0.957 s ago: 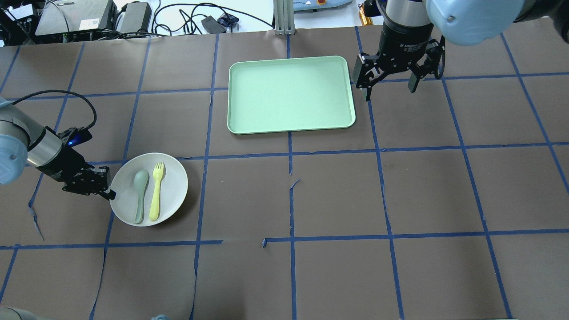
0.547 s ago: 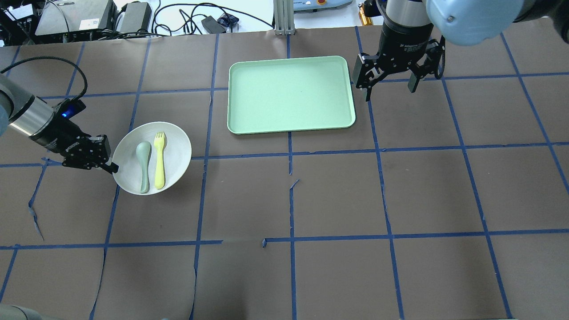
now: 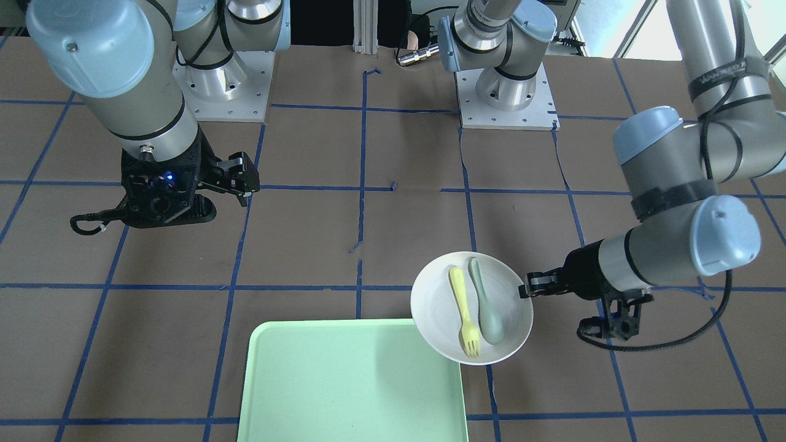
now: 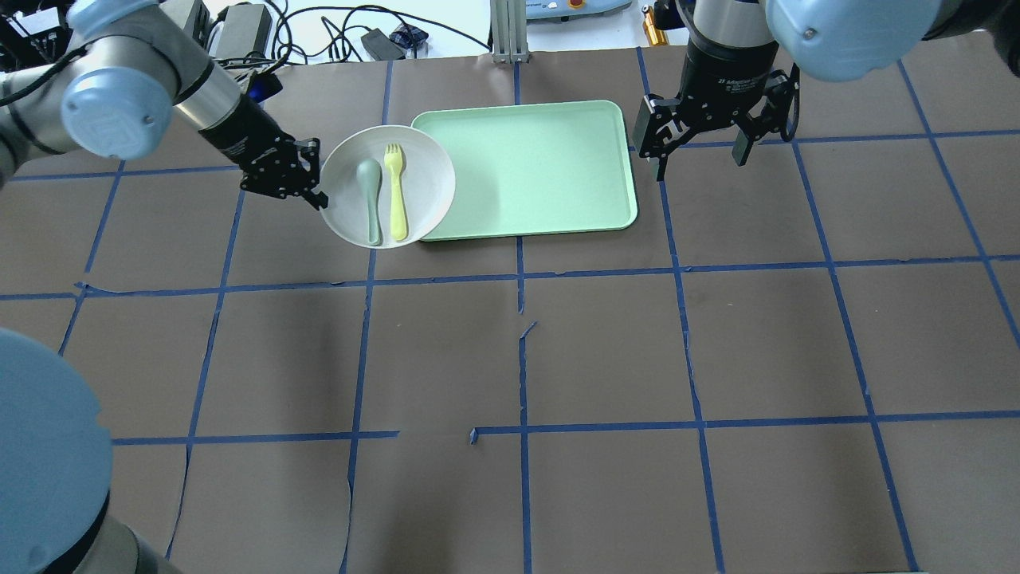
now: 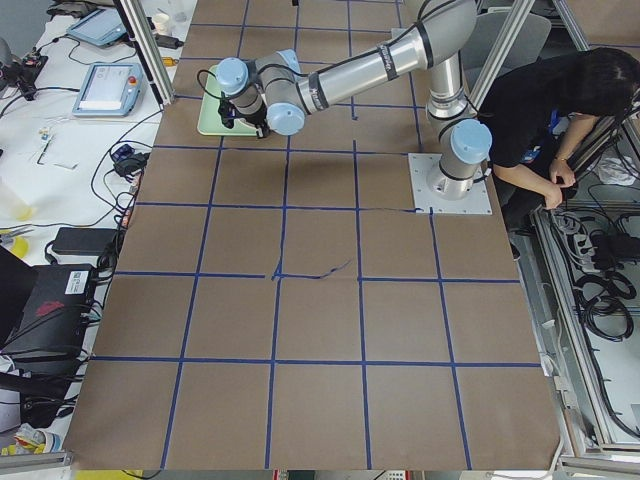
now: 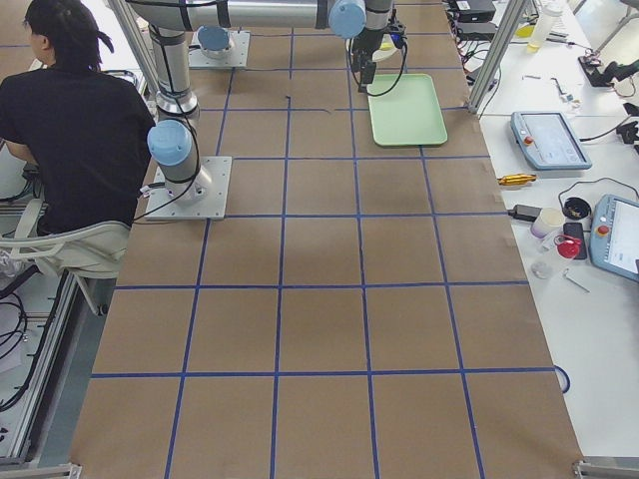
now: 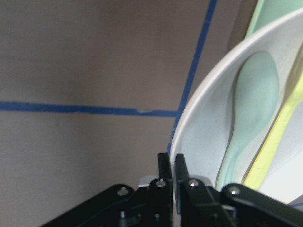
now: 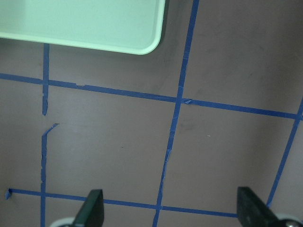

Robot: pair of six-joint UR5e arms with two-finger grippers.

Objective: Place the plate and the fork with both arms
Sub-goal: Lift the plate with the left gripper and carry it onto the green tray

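Note:
The robot's left gripper will set the white plate down in the middle of the mint-green tray (image 3: 342,393).
The white plate (image 4: 426,179) is gripped by its left rim in my shut left gripper (image 4: 320,199) and held above the table, with its right part over the left edge of the mint-green tray (image 4: 534,167). The yellow fork (image 4: 395,191) and a grey-green spoon (image 4: 369,195) lie side by side on the plate. The left wrist view shows the jaws pinched on the plate rim (image 7: 199,118). My right gripper (image 4: 700,163) is open and empty, hovering just right of the tray.
Brown paper with blue tape lines covers the table (image 4: 518,359). Cables and boxes (image 4: 239,32) lie beyond the far edge. A person (image 6: 70,120) sits behind the robot bases. The tray holds nothing.
My left arm has carried the plate, with the fork and spoon on it, from the near left of the table up and right to the tray's left edge. The right arm has not moved.

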